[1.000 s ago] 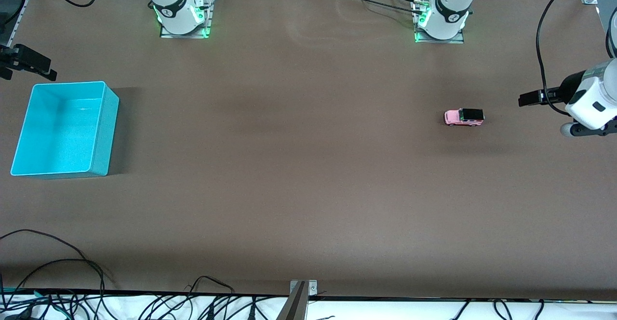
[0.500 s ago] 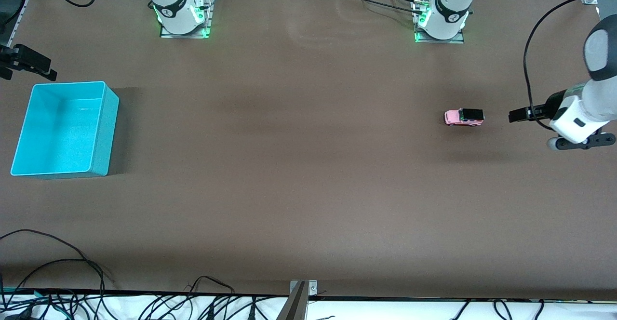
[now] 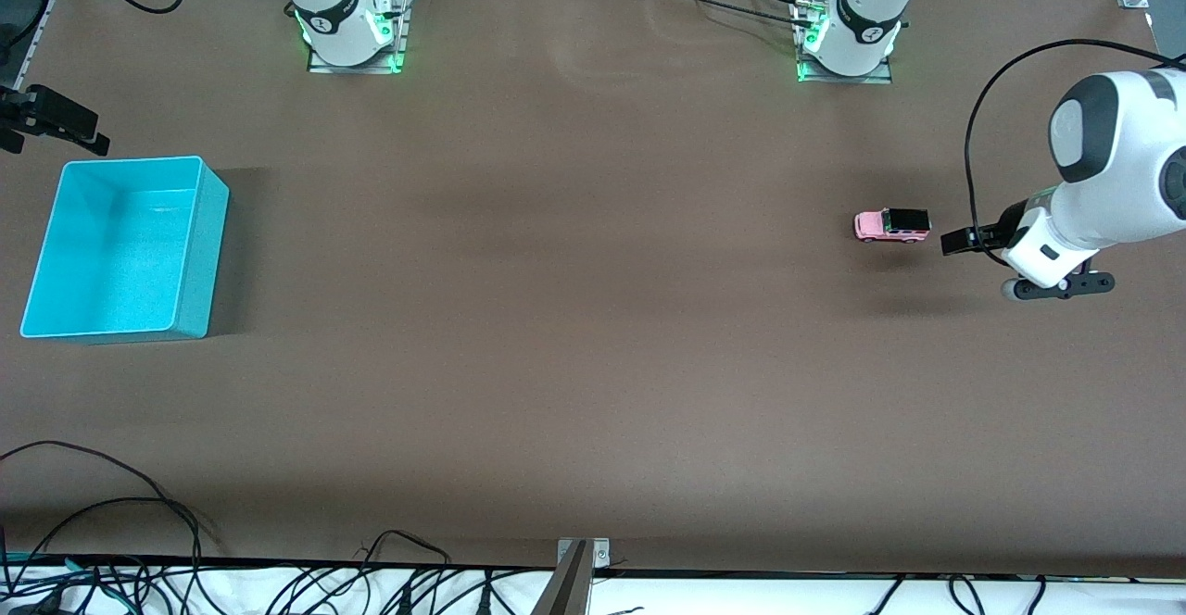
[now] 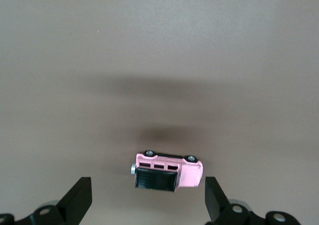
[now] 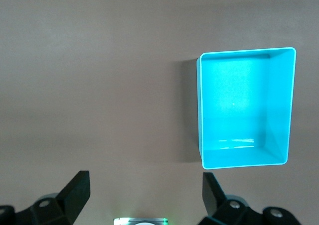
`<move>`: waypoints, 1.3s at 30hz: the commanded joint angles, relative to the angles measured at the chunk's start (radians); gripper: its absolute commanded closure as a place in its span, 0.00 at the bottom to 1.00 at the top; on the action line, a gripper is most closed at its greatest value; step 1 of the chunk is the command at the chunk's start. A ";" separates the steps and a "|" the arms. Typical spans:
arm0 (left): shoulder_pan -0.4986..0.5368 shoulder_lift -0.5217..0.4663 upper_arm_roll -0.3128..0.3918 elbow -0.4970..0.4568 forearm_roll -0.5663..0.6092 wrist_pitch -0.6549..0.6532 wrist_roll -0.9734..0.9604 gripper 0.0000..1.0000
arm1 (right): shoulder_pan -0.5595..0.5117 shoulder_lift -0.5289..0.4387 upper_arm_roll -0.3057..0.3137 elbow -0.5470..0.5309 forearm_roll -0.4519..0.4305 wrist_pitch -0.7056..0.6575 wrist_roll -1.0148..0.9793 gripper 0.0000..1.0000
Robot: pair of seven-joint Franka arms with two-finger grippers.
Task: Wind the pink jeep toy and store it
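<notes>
I should close my left gripper on both sides of the black roof [image 3: 906,225] [image 4: 156,178] of the pink jeep toy and leave the pink hood sticking out.
The pink jeep toy [image 3: 891,225], with a black roof, stands on its wheels on the brown table toward the left arm's end. It also shows in the left wrist view [image 4: 167,170]. My left gripper [image 3: 956,243] is open and empty, hovering over the table just beside the jeep. In the left wrist view the jeep lies just ahead of the open left gripper [image 4: 147,205], untouched. The turquoise bin [image 3: 211,244] stands empty at the right arm's end. My right gripper [image 3: 57,120] waits, open and empty [image 5: 143,195], up beside the bin [image 5: 199,110].
Both arm bases [image 3: 350,31] [image 3: 848,36] stand along the table's edge farthest from the front camera. Cables [image 3: 139,541] lie along the edge nearest to the front camera. A black cable [image 3: 973,143] loops from the left arm.
The left arm has swung in and its gripper has moved toward the jeep, now close beside it. The jeep, the bin and the right arm have not moved.
</notes>
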 commanded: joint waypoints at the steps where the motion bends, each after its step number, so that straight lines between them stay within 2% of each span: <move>1: 0.006 -0.018 -0.003 -0.099 0.008 0.114 0.017 0.00 | -0.001 0.010 -0.001 0.029 0.009 -0.018 0.000 0.00; 6: 0.006 -0.018 -0.004 -0.157 0.010 0.179 0.025 0.00 | -0.001 0.010 0.000 0.029 0.009 -0.019 0.000 0.00; 15: 0.006 -0.018 -0.004 -0.213 0.018 0.191 0.074 0.00 | 0.001 0.013 0.002 0.029 0.010 -0.016 0.000 0.00; 34: 0.008 -0.074 -0.006 -0.351 -0.013 0.193 0.577 0.00 | 0.001 0.015 0.003 0.029 0.010 -0.018 0.000 0.00; 39: 0.008 -0.079 -0.006 -0.368 -0.015 0.196 0.787 0.00 | 0.001 0.015 0.005 0.029 0.010 -0.024 0.000 0.00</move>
